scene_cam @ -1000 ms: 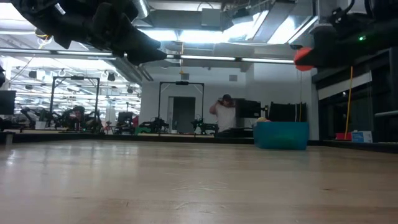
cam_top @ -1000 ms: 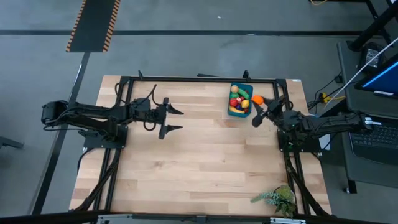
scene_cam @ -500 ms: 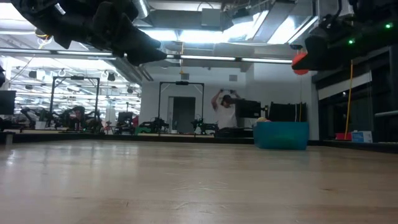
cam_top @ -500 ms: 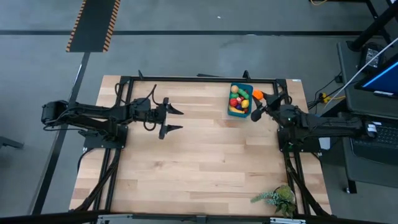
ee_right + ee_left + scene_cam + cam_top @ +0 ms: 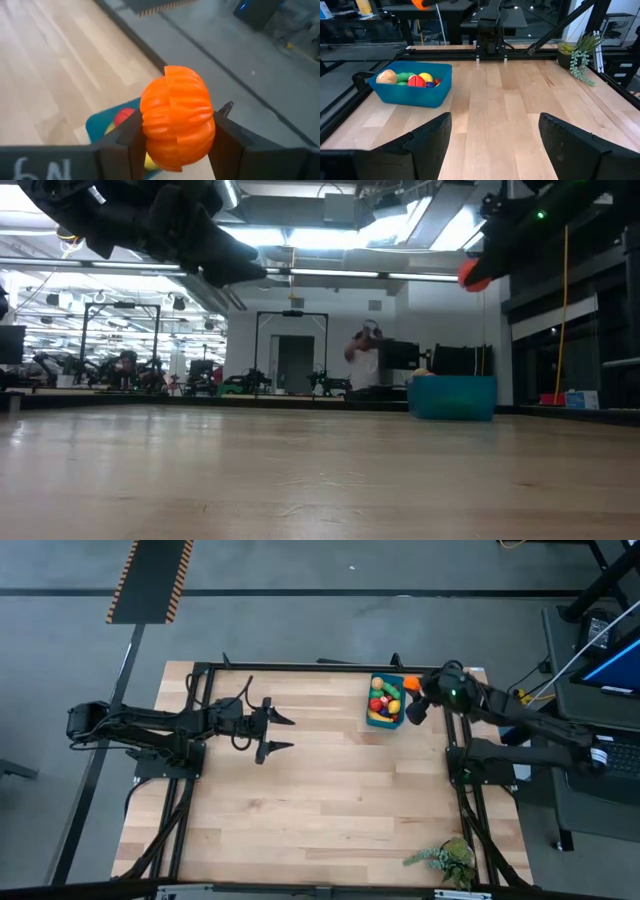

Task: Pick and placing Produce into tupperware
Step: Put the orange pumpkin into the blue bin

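Next, my right gripper releases the orange pumpkin next to the yellow banana (image 5: 388, 716) at the near end of the blue tupperware.
The blue tupperware (image 5: 386, 700) stands near the table's far edge, right of centre, with several pieces of produce (image 5: 409, 79) inside. My right gripper (image 5: 413, 696) hovers just right of it, high above the table, shut on an orange toy pumpkin (image 5: 177, 117); the low view shows the pumpkin (image 5: 472, 275) well above the tupperware (image 5: 452, 397). My left gripper (image 5: 285, 733) hangs open over the table's left half, pointing across the table at the right arm's base with nothing between its fingers. My right gripper pinches the orange pumpkin by its two opposite ribbed sides (image 5: 150, 125), one finger (image 5: 127, 142) on each side. The fingers slant downward from the table's right side. The pumpkin is lifted clear, above the tupperware's right rim.
A potted green plant (image 5: 445, 858) stands at the table's near right corner. A black frame (image 5: 300, 668) runs along the table's far edge and sides. Bare wood stretches between the two arms. A person stands in the room far behind the table (image 5: 365, 360).
My right gripper has risen and swung toward the table's far edge with the pumpkin, tipping downward as it turned toward the tupperware. The pumpkin stays in the fingers and now hangs beside the tupperware's right rim.
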